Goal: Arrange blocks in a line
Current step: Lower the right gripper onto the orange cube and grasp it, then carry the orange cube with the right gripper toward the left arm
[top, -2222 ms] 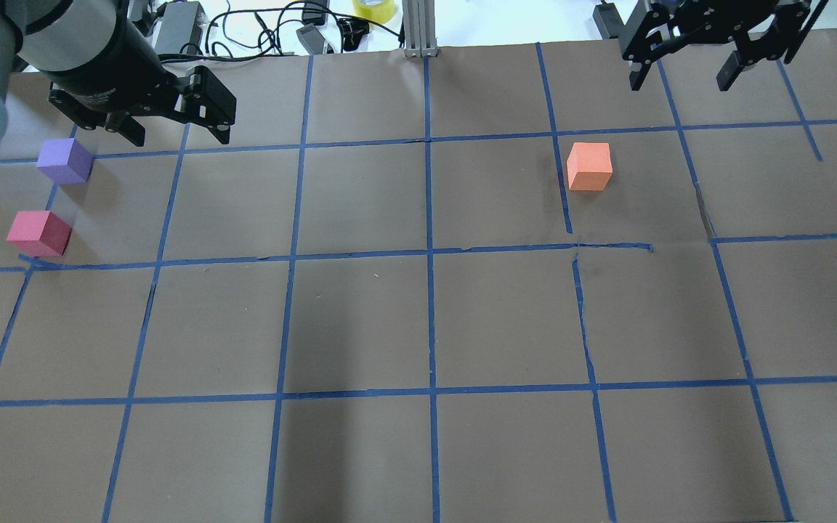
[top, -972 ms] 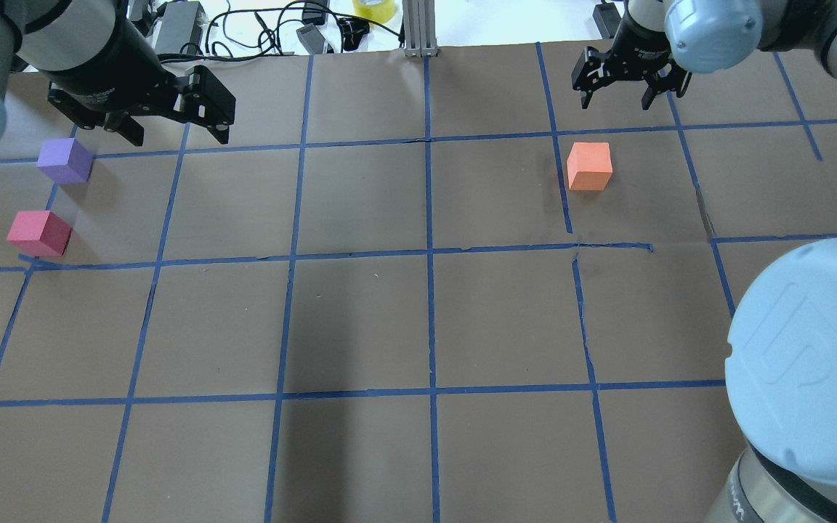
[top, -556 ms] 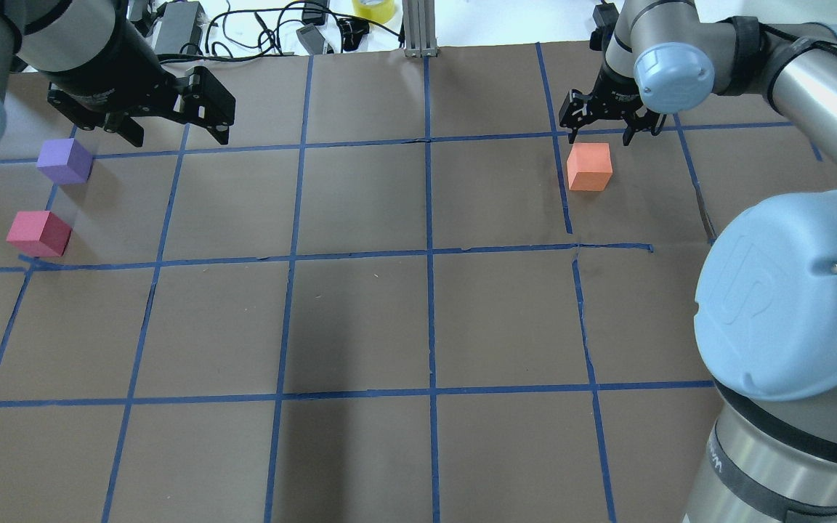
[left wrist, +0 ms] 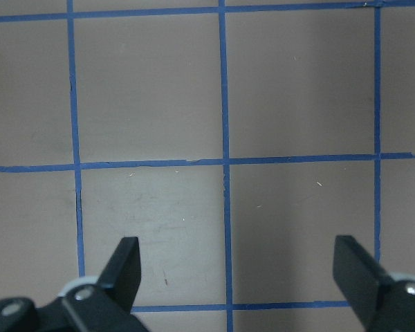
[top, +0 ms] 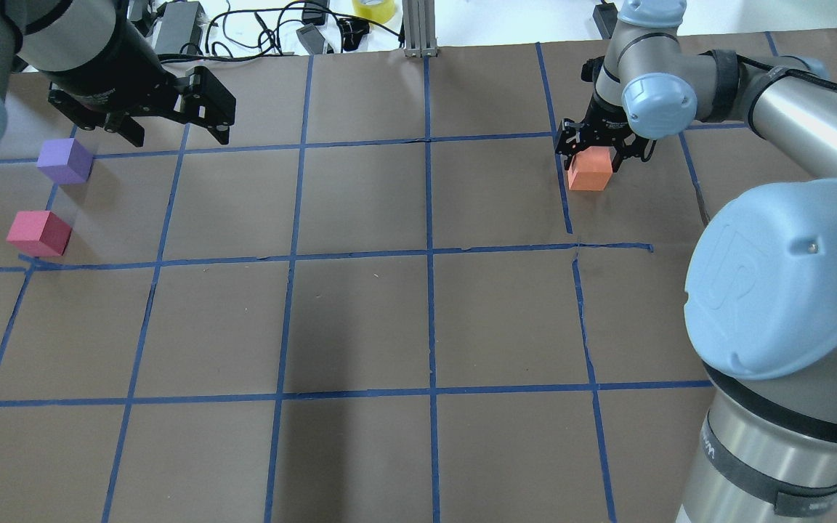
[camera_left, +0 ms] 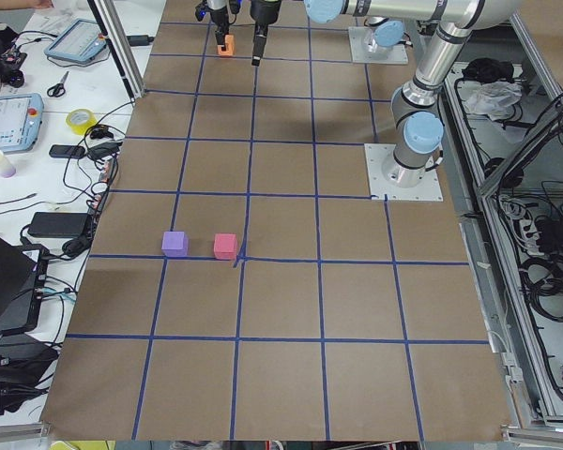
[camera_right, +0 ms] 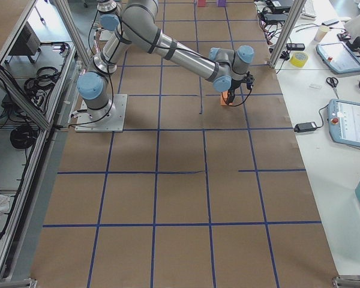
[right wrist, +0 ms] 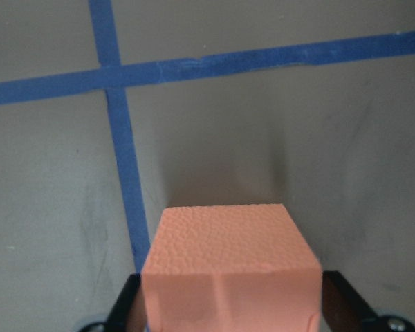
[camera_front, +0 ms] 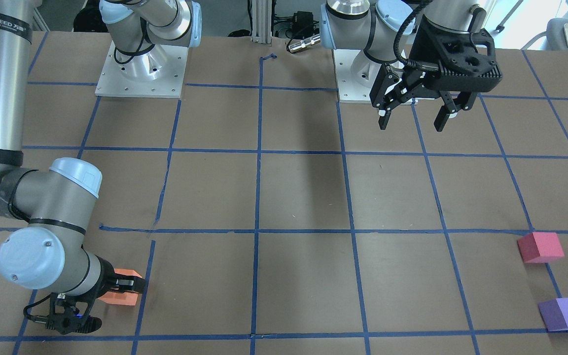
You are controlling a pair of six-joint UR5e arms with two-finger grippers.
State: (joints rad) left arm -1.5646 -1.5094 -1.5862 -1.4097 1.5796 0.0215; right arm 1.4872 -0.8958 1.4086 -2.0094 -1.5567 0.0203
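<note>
The orange block will go down from my right gripper inside the empty tape square roughly midway (camera_front: pixel 305 274) toward the reddish-pink block.
The orange block (top: pixel 590 174) sits on the brown table at the far right. My right gripper (top: pixel 591 155) is lowered over it and open, one finger close along each side. The right wrist view shows the block (right wrist: pixel 228 263) filling the gap between the fingers (right wrist: pixel 130 301). The purple block (top: pixel 65 161) and the reddish-pink block (top: pixel 38 233) sit near each other at the far left. My left gripper (top: pixel 179 136) hangs open and empty above the table, to the right of the purple block.
A blue tape grid (top: pixel 429 254) covers the table. The right arm's big elbow (top: pixel 782 283) hangs over the near right. An aluminium post (top: pixel 418 29), cables and a yellow tape roll (top: pixel 375 9) lie past the far edge.
My right arm swung in from the far right corner and lowered its open gripper around the orange block. The left arm and all three blocks have not moved.
</note>
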